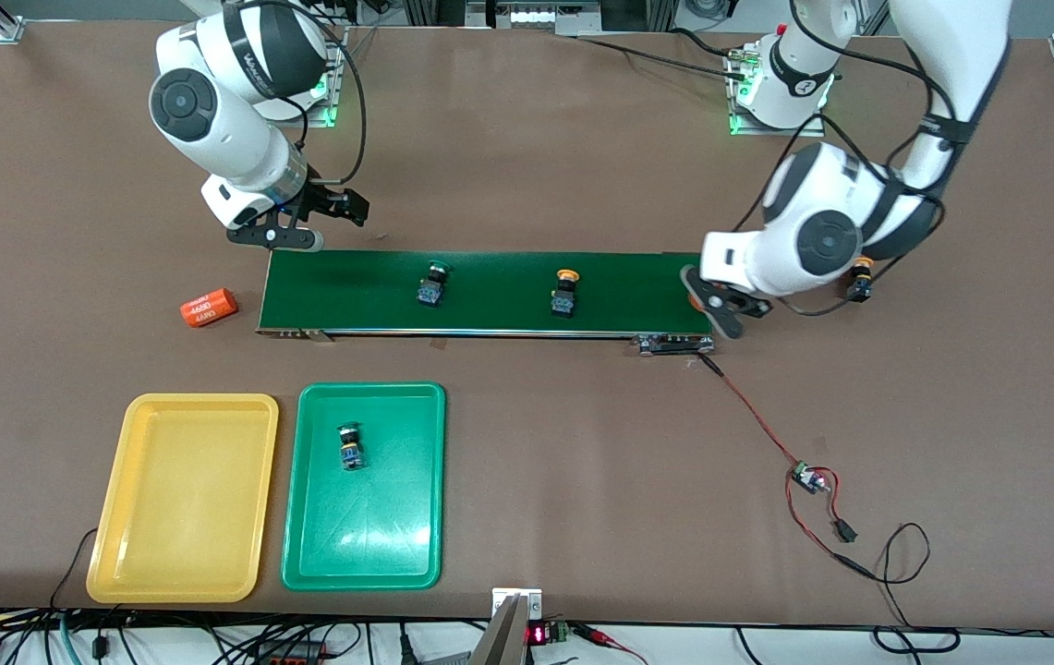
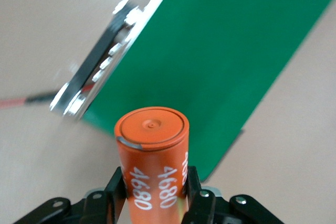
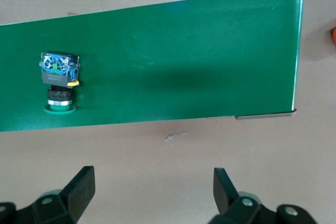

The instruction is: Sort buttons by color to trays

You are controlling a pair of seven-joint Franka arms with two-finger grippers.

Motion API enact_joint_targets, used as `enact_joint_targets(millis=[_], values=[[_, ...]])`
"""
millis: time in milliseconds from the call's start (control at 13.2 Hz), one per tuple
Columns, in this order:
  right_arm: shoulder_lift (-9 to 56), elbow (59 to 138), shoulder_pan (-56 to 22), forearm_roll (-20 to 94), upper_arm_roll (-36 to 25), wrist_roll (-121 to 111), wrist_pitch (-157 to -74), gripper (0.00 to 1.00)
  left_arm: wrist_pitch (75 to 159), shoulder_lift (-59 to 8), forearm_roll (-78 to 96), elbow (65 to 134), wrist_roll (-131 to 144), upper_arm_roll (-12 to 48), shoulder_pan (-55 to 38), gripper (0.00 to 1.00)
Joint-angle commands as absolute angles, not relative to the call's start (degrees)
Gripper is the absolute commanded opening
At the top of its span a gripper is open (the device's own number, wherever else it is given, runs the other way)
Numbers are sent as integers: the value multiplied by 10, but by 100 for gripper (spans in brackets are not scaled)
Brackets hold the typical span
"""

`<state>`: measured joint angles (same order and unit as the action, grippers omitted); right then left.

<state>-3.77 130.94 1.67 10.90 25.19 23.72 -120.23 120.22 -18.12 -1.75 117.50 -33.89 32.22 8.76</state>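
My left gripper is holding the orange cylinder. It will let go of it midway across the conveyor belt's motor end (image 1: pixel 645 287) (image 2: pixel 193 80), beyond the yellow-capped button.
My left gripper (image 2: pixel 153 182) is shut on an orange cylinder (image 2: pixel 152 150) with white print, held on its side, over the conveyor belt's (image 1: pixel 499 305) left-arm end; in the front view that gripper (image 1: pixel 716 309) shows there too. My right gripper (image 3: pixel 155 187) is open with nothing in it, over bare table by the belt's right-arm end (image 1: pixel 300 222). On the belt lie a green-capped button (image 1: pixel 432 284) (image 3: pixel 59 82) and a yellow-capped button (image 1: pixel 565 294). A second green-capped button (image 1: pixel 352 446) lies in the green tray (image 1: pixel 369 536). The yellow tray (image 1: pixel 185 526) holds nothing. Another yellow-capped button (image 1: pixel 860 280) stands on the table, partly hidden by the left arm.
A second orange cylinder (image 1: pixel 209 308) lies on the table beside the belt's right-arm end. A red and black wire with a small circuit board (image 1: pixel 808 477) runs from the belt's motor end (image 1: pixel 674 344) toward the front edge. The two trays lie side by side, nearer the camera than the belt.
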Motion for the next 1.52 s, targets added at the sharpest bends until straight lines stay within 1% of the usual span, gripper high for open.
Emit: enact_joint_targets(millis=[0, 152, 303, 455, 682, 834, 986, 1213, 1289, 1365, 1441], values=[[-28, 1287, 46, 91, 251, 231, -1195, 100, 1198, -181, -10, 1160, -404, 320, 63, 0], [-23, 1283, 62, 90, 251, 229, -1196, 100, 1198, -185, -12, 1162, -409, 320, 36, 0], [-18, 1283, 53, 90, 254, 240, -1201, 100, 1201, -185, -13, 1162, -408, 321, 19, 0], [-4, 1283, 47, 91, 255, 256, -1208, 100, 1219, -192, -64, 1165, -410, 322, 12, 0], [15, 1282, 31, 84, 255, 312, -1209, 100, 1223, -199, -115, 1166, -410, 322, 4, 0], [25, 1282, 19, 18, 255, 317, -1208, 100, 1223, -204, -165, 1167, -411, 323, 4, 0], [30, 1281, 16, -2, 255, 325, -1210, 100, 1223, -207, -177, 1168, -410, 323, -3, 0], [58, 1244, 15, -22, 255, 327, -1256, 100, 1229, -215, -194, 1172, -410, 323, -23, 1], [68, 1234, 15, -18, 255, 327, -1267, 100, 1234, -215, -205, 1176, -410, 323, -24, 5], [77, 1231, 15, -18, 255, 336, -1278, 100, 1235, -216, -205, 1177, -409, 323, -24, 11], [86, 1230, 15, -20, 255, 347, -1287, 100, 1236, -221, -205, 1177, -407, 323, -25, 27]])
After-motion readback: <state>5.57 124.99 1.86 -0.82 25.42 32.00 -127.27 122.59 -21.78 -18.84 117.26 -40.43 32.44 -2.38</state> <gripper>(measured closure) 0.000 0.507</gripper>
